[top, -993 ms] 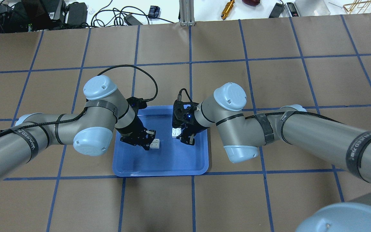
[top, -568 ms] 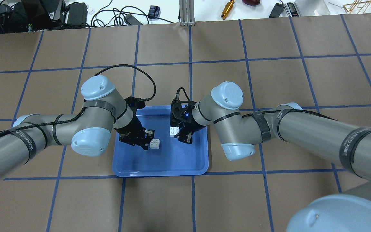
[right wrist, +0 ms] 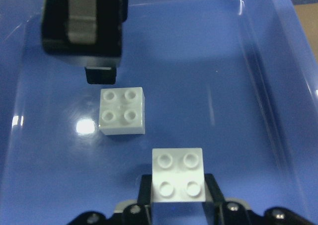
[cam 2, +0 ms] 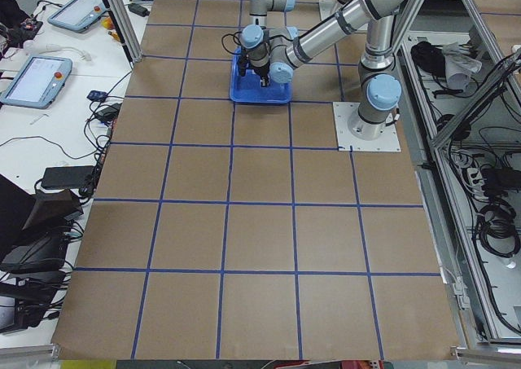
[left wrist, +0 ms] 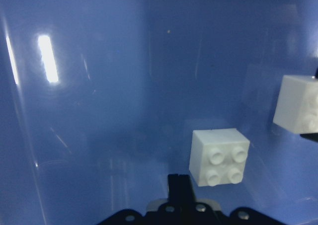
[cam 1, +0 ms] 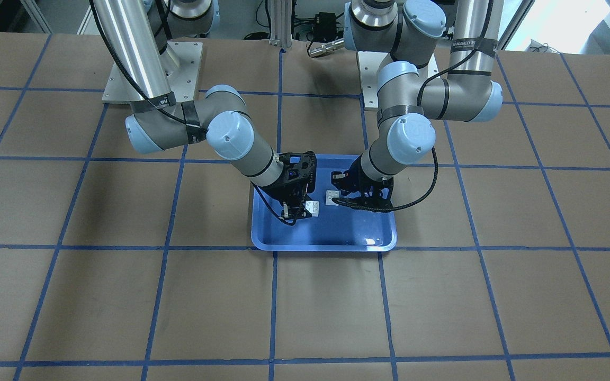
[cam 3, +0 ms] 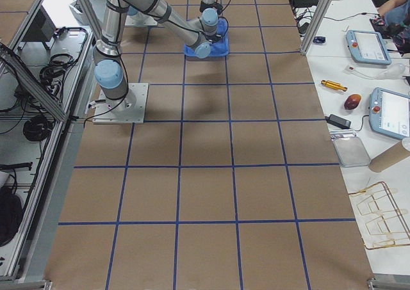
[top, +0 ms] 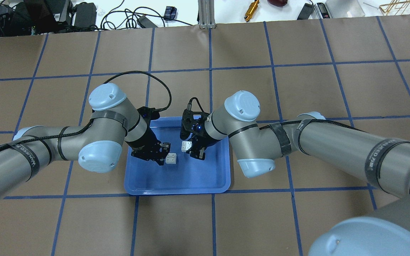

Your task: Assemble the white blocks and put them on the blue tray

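The white block in my right gripper should be released on the tray's bottom, flush [cam 1: 320, 196] [right wrist: 123, 157] against the other white block.
The blue tray [top: 190, 177] lies between my two arms. One white block [top: 171, 158] rests studs-up on the tray floor. It also shows in the right wrist view [right wrist: 122, 111] and the left wrist view [left wrist: 218, 157]. My left gripper [top: 163, 157] is low in the tray. Its fingers [left wrist: 181, 185] look closed together, and their tip is just beside this block without holding it. My right gripper [top: 191, 150] is shut on the second white block [right wrist: 178, 174]. It holds that block studs-up, low over the tray, a short way from the first.
Brown table paper with a blue tape grid surrounds the tray [cam 1: 337, 238]. Cables, tools and boxes [top: 251, 9] lie beyond the far table edge. The tray's near half [top: 176, 177] is bare. Teach pendants [cam 3: 391, 114] lie on the side benches.
My right arm has moved left across the tray with its white block, closer to the resting block. My left gripper has barely shifted.
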